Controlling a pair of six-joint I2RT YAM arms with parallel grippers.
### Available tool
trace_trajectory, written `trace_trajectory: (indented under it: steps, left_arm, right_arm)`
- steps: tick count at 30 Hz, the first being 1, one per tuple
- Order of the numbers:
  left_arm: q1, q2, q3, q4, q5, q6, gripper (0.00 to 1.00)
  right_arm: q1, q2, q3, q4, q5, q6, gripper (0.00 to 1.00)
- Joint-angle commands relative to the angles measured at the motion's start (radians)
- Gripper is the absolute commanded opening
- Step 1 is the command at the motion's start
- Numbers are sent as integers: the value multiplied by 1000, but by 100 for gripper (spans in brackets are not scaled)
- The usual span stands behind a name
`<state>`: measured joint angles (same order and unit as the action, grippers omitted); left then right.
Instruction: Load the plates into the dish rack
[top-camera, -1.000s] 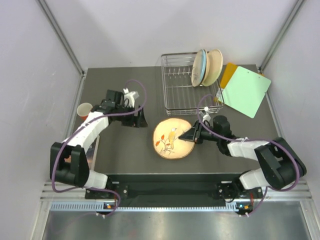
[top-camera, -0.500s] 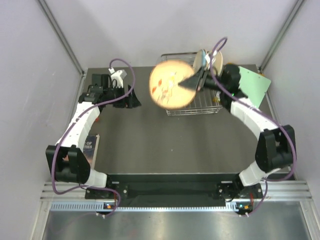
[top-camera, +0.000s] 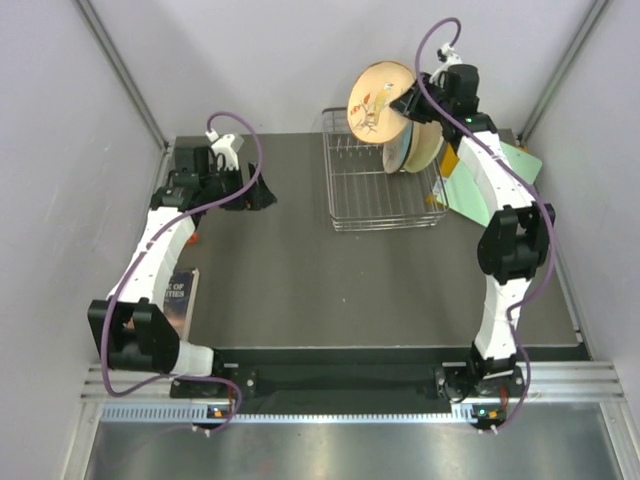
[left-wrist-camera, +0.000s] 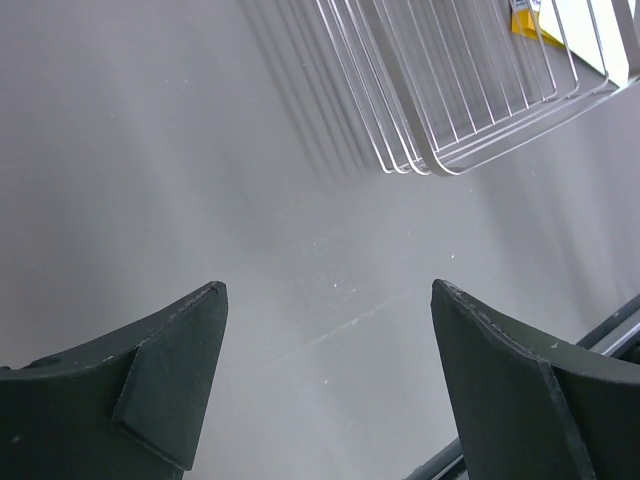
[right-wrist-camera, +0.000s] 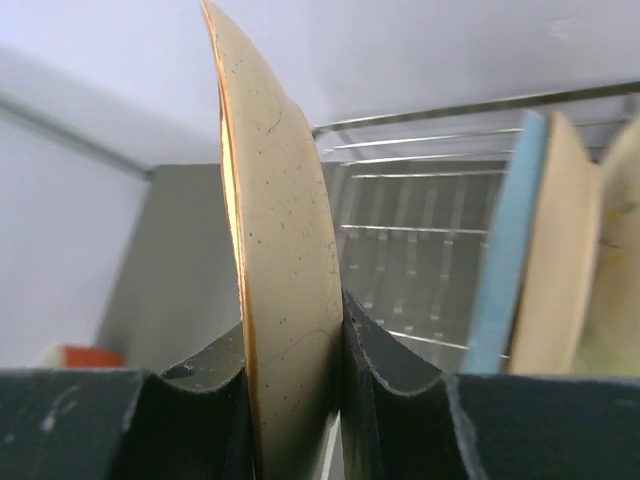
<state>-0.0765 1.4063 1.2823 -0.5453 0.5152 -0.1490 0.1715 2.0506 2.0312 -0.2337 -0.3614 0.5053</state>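
Observation:
My right gripper is to let go of the tan plate upright in the rack's wires (top-camera: 380, 168) (right-wrist-camera: 452, 335), next to the white-and-light-blue plate.
My right gripper (top-camera: 410, 103) is shut on the rim of a tan plate with floral sprigs (top-camera: 378, 100) and holds it on edge in the air above the back of the silver wire dish rack (top-camera: 360, 190). In the right wrist view the plate (right-wrist-camera: 285, 250) is pinched between my fingers (right-wrist-camera: 400, 370), with the rack's tines (right-wrist-camera: 420, 230) beyond it. A white-and-light-blue plate (top-camera: 399, 148) and a cream plate (top-camera: 430, 140) stand upright at the rack's right end; both show in the right wrist view (right-wrist-camera: 505, 270) (right-wrist-camera: 560, 260). A fourth plate is at the right edge of the right wrist view. My left gripper (top-camera: 262, 195) is open and empty over the table's left side (left-wrist-camera: 328, 290).
A green board (top-camera: 505, 180) and an orange board (top-camera: 452, 160) lie right of the rack, partly under my right arm. A booklet (top-camera: 178, 295) lies at the table's left edge. A small red cup (right-wrist-camera: 85, 355) shows in the right wrist view. The rack's corner (left-wrist-camera: 440, 150) shows ahead of my left gripper.
My right gripper lifted the tan plate off the table, carried it back over the rack and turned it on edge. My left arm drew back to the left.

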Motion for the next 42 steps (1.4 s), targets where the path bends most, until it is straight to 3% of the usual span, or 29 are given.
trace_trajectory:
  steps: [1, 8, 12, 19, 42]
  left_arm:
    - [21, -59, -29, 47, 5, -15, 88]
    - [34, -79, -83, 74, 31, -49, 88]
    - [37, -84, -80, 81, 42, -69, 88]
    - [41, -104, -74, 73, 46, -69, 88]
    - [55, -118, -117, 67, 57, -81, 88]
  right_arm:
    - [48, -29, 147, 19, 218, -132, 0]
    - [114, 11, 239, 71, 387, -341, 0]
    - [175, 26, 280, 82, 487, -540, 0]
    - [255, 36, 244, 99, 685, -774, 0]
    - [244, 132, 196, 155, 748, -890, 0]
